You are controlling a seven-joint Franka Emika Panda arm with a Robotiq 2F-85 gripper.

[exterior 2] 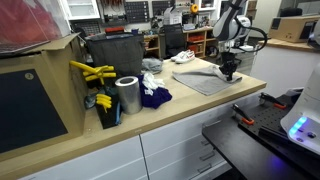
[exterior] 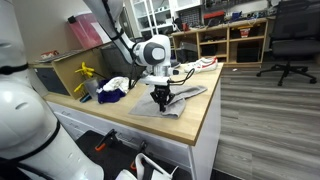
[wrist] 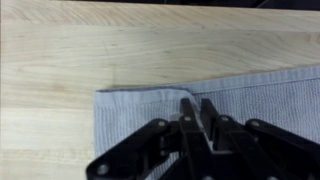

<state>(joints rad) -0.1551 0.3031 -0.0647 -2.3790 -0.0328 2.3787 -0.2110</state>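
The cloth's corner is folded back over the cloth, right at my gripper, so next I open, grab the cloth's corner (wrist: 101, 97) and pull it toward the end of the counter.
A grey striped cloth (wrist: 265, 95) lies flat on the wooden countertop (wrist: 90, 45); it shows in both exterior views (exterior: 188, 97) (exterior 2: 203, 80). My gripper (wrist: 195, 100) points straight down at the cloth's near edge, its fingers slightly apart with a small raised fold of cloth between the tips. In both exterior views the gripper (exterior: 163, 101) (exterior 2: 229, 76) sits at the cloth's edge near the counter's front. The fingers hide the exact contact point.
A dark blue cloth (exterior 2: 153, 97), a metal cylinder (exterior 2: 127, 95) and yellow-handled tools (exterior 2: 92, 72) sit further along the counter. A white cloth (exterior: 117, 84) lies beside them. A black office chair (exterior: 290, 40) and shelves (exterior: 235, 40) stand behind.
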